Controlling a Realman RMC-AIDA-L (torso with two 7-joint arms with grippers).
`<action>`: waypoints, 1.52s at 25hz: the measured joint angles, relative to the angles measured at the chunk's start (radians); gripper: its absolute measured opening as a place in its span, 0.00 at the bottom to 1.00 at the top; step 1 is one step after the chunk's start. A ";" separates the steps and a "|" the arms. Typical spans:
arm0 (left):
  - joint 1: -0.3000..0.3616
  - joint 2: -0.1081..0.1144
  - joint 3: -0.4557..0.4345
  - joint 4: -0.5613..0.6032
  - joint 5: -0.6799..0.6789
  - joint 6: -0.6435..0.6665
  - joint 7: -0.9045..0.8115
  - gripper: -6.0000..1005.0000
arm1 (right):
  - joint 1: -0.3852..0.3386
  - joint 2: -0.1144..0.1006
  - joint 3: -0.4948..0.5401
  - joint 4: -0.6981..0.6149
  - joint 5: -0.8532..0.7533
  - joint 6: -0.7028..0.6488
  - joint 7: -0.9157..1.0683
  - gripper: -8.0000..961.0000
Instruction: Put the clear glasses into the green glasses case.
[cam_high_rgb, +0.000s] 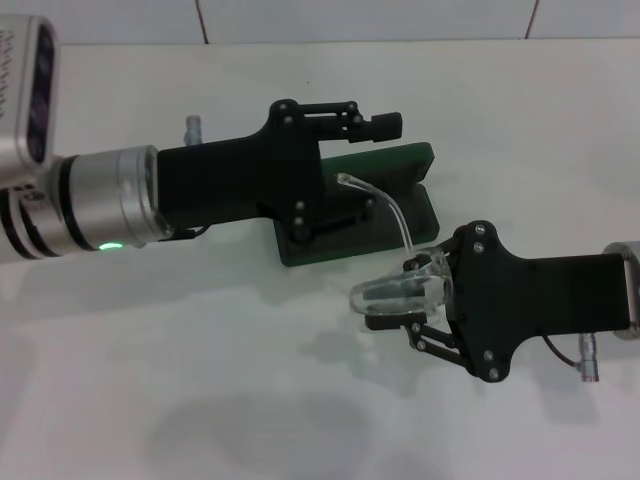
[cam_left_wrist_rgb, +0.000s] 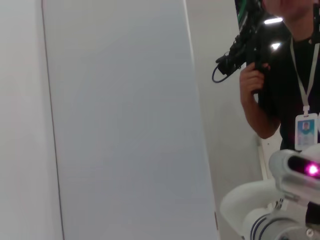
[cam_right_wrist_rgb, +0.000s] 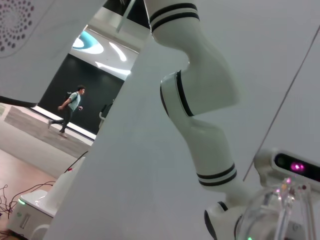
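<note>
I need to use my right gripper to set the clear glasses down on the dark inside of the green glasses case (cam_high_rgb: 356, 210), by the case's raised lid.
The green glasses case (cam_high_rgb: 405, 165) lies open at the table's centre, lid raised on the far side. My left gripper (cam_high_rgb: 345, 170) reaches in from the left and sits right over the case, covering much of its dark inside. The clear glasses (cam_high_rgb: 392, 290) hang just in front of the case's near right corner, with my right gripper (cam_high_rgb: 398, 303) shut on the lens. One clear arm (cam_high_rgb: 385, 205) curves up and back over the case. In the right wrist view a clear blur of the glasses (cam_right_wrist_rgb: 280, 217) shows; the left wrist view shows neither object.
The white table (cam_high_rgb: 200, 400) spreads all around the case. A tiled wall edge (cam_high_rgb: 360, 20) runs along the back. A person (cam_left_wrist_rgb: 285, 75) stands off to the side in the left wrist view.
</note>
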 joint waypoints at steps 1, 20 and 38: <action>0.002 0.001 0.000 0.000 -0.002 0.007 0.001 0.47 | -0.001 0.000 0.000 0.000 0.000 0.003 0.002 0.15; 0.027 0.016 0.000 -0.002 0.007 0.067 0.015 0.47 | 0.006 -0.005 0.003 0.020 -0.001 0.053 0.105 0.18; 0.150 0.000 -0.002 -0.047 -0.319 -0.030 0.018 0.47 | -0.020 -0.028 0.027 -0.059 -0.013 0.177 0.124 0.21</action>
